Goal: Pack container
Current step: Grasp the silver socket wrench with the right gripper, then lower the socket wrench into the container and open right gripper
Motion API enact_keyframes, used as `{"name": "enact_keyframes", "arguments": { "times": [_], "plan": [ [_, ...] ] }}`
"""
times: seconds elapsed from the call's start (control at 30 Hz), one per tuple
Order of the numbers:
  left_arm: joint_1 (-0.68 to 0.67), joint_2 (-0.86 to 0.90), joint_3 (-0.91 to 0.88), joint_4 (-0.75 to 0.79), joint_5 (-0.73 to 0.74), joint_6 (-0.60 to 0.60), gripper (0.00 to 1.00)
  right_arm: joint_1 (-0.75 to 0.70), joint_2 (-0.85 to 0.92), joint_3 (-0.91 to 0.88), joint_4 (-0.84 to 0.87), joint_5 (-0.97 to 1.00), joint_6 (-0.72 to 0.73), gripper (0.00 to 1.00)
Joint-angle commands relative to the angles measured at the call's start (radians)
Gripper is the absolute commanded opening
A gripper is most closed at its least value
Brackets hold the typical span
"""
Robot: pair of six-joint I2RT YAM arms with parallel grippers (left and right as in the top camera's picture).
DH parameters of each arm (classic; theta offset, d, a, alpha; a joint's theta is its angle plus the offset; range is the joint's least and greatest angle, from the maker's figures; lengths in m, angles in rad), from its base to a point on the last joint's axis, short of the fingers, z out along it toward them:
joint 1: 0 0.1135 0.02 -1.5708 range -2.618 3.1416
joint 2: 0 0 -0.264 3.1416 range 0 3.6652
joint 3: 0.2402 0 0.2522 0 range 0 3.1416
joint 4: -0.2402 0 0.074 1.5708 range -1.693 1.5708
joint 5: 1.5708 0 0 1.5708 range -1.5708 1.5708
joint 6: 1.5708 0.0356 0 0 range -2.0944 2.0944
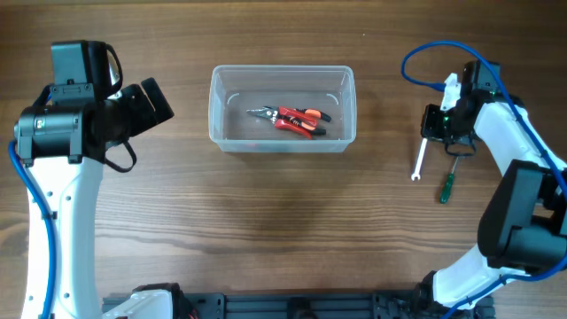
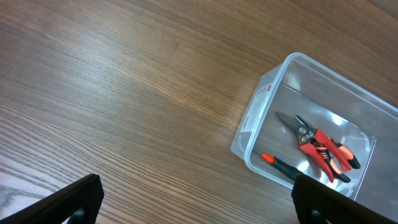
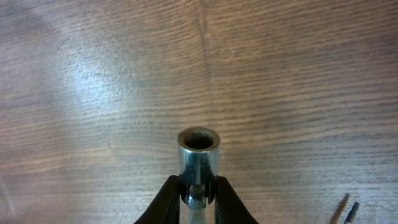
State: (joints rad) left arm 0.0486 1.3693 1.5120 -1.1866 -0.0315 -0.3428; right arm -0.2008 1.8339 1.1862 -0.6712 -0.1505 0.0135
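Note:
I should let go of the silver socket wrench with my right gripper between the red-handled pliers and the container's front side [image 1: 273,133].
The clear plastic container [image 1: 218,106] stands at the table's centre and holds red-handled pliers [image 1: 292,119]. It also shows in the left wrist view [image 2: 256,112] with the pliers [image 2: 320,149] and a black tool with an orange tip [image 2: 277,163] inside. My left gripper [image 1: 152,100] is open and empty left of the container, its fingers wide apart over bare wood [image 2: 199,205]. My right gripper [image 1: 440,124] is at the right, shut [image 3: 199,185] on the socket end of a silver socket wrench [image 3: 199,148], whose handle [image 1: 418,164] points toward the table's front.
A green-handled screwdriver [image 1: 447,186] lies on the table just right of the wrench; its dark tip shows in the right wrist view [image 3: 351,209]. The table is brown wood. A blue cable [image 1: 421,60] loops above the right arm.

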Motion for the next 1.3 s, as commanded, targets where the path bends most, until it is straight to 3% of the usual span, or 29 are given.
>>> {"name": "enact_keyframes", "arguments": {
  "times": [0.0, 0.63, 0.97, 1.27],
  "plan": [
    [0.006, 0.002, -0.001, 0.0, 0.012, -0.006, 1.0, 0.008, -0.061, 0.0, -0.011, -0.034, -0.041, 0.04],
    [0.006, 0.002, -0.001, 0.0, 0.012, -0.005, 1.0, 0.116, -0.307, 0.051, -0.072, -0.035, -0.172, 0.04],
    [0.006, 0.002, -0.001, 0.0, 0.012, -0.005, 1.0, 0.309, -0.268, 0.631, -0.473, -0.024, -0.261, 0.04],
    [0.006, 0.002, -0.001, -0.003, 0.012, -0.005, 1.0, 0.474, -0.148, 0.744, -0.498, 0.0, -0.327, 0.04]
  ]
}}
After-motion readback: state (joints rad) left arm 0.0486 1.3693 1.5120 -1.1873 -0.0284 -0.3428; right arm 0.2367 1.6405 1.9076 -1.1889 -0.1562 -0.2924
